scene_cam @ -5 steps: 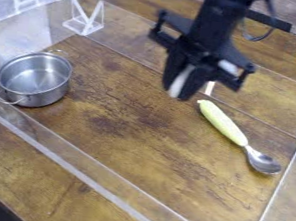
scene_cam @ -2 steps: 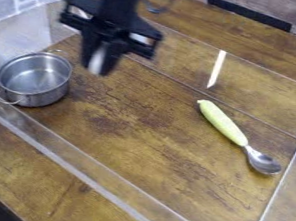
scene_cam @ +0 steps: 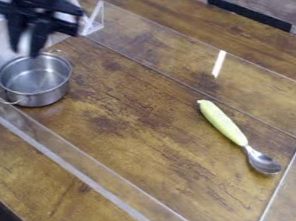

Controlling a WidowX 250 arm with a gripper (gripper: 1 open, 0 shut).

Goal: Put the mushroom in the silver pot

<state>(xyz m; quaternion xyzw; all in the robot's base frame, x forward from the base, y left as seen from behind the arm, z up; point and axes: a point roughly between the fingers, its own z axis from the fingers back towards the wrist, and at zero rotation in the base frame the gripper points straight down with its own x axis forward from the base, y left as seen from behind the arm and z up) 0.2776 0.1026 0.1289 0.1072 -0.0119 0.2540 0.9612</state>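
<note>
My gripper needs to let go of the mushroom inside the silver pot [scene_cam: 28,70], toward the pot's far rim below the gripper's dark fingers.
The silver pot [scene_cam: 45,95] stands at the left of the wooden table, with nothing visible inside it. My gripper [scene_cam: 26,40] hangs from the dark arm at the upper left, pointing down just above the pot's far rim. Its jaws are shut. The mushroom is blurred and mostly hidden between the dark fingers, and it lies nowhere on the table.
A metal spoon [scene_cam: 236,135] with a yellow-green handle lies at the right. Low clear plastic walls [scene_cam: 101,193] fence the work area, and a clear plastic stand [scene_cam: 83,17] sits behind the pot. A black bar lies along the back edge.
The arm has swept from the middle of the table, near the spoon, leftward to above the pot, carrying the white-stemmed mushroom in its shut jaws. The wrist has rolled on the way.
</note>
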